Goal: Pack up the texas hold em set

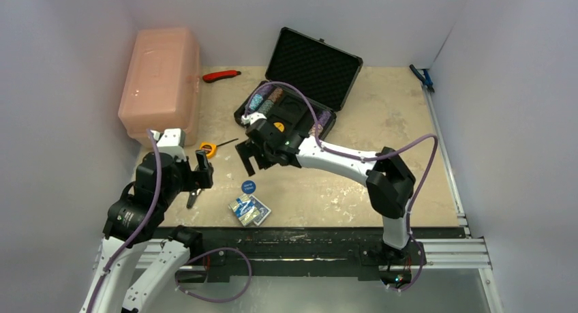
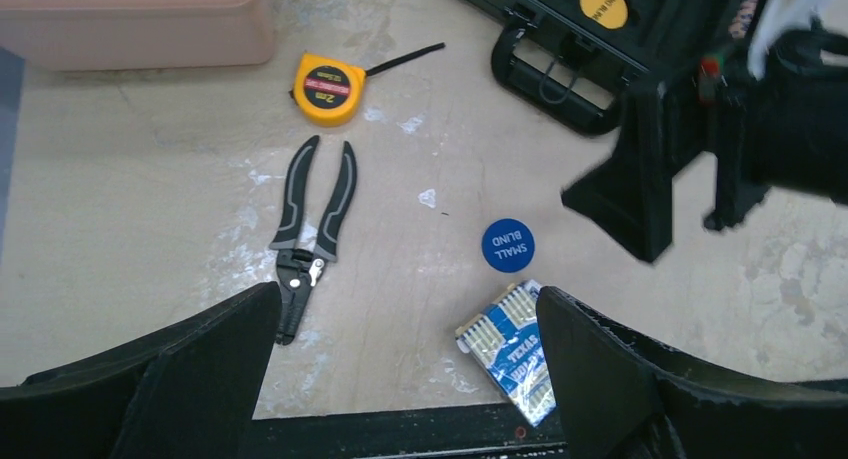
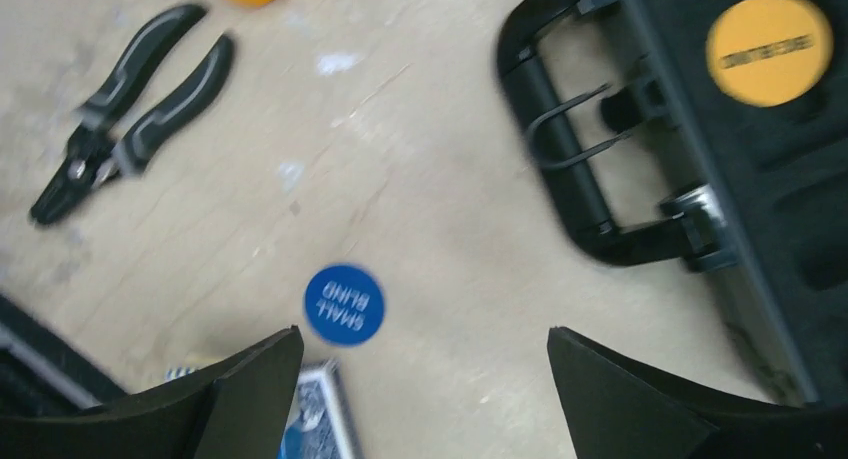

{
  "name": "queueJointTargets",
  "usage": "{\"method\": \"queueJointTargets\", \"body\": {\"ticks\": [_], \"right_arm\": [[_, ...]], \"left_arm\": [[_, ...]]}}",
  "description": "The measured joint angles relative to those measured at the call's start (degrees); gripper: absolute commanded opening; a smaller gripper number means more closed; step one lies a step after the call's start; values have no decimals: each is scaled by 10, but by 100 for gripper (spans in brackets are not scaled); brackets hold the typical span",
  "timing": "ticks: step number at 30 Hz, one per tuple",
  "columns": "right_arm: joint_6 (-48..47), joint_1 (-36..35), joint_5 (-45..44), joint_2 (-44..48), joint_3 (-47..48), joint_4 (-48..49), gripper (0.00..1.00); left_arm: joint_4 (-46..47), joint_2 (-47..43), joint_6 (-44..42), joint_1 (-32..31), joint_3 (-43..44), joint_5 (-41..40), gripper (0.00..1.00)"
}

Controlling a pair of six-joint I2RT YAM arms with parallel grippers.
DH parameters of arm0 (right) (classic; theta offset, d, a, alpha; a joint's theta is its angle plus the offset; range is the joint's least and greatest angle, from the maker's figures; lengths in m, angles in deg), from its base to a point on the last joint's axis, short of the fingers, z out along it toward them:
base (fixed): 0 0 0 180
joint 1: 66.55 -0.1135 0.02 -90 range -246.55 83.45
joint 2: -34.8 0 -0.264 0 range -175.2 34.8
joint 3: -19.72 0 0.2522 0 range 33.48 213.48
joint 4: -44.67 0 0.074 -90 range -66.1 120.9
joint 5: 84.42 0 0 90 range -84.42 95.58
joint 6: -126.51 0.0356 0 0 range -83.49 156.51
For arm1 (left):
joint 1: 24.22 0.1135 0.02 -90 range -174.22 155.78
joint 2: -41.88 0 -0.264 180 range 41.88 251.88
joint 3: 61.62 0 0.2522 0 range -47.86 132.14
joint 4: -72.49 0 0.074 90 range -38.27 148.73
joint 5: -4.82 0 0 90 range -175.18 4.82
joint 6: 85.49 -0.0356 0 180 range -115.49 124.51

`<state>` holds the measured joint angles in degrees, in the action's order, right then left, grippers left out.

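My right gripper should next close on the long sides (image 1: 245,210) of the yellow-and-blue striped card deck, the one that is lying against the blue-white card deck.
The black hard case (image 1: 315,59) lies open at the back with foam lining. Chip stacks (image 1: 265,99) and a yellow disc (image 3: 768,49) sit in its base, and its handle (image 3: 570,169) faces the front. The round blue disc (image 1: 249,187) marked "SMALL BLIND" lies on the table, also in the left wrist view (image 2: 508,245) and the right wrist view (image 3: 344,304). The blue-white card deck (image 1: 249,210) lies just in front of it, near the table's front edge (image 2: 512,344). My right gripper (image 1: 253,161) (image 3: 425,349) is open and empty above the table, between case and disc. My left gripper (image 1: 202,173) (image 2: 408,319) is open and empty, left of the deck.
A pink translucent box (image 1: 161,74) stands at the back left. A yellow tape measure (image 2: 328,87) and grey-black pliers (image 2: 312,229) lie in front of it. A red cutter (image 1: 221,75) lies left of the case. A blue tool (image 1: 422,76) lies at the far right edge.
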<state>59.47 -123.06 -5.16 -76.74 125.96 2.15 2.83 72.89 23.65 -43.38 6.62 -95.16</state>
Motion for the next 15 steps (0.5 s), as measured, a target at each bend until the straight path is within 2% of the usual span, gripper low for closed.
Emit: {"method": "queueJointTargets", "body": {"ticks": [7, 15], "right_arm": [[-6, -68, 43, 80, -118, 33, 99], [-13, -152, 18, 83, -130, 40, 99]], "left_arm": [[-27, -7, 35, 4, 0, -98, 100], [-38, -18, 58, 5, 0, -147, 100]]}}
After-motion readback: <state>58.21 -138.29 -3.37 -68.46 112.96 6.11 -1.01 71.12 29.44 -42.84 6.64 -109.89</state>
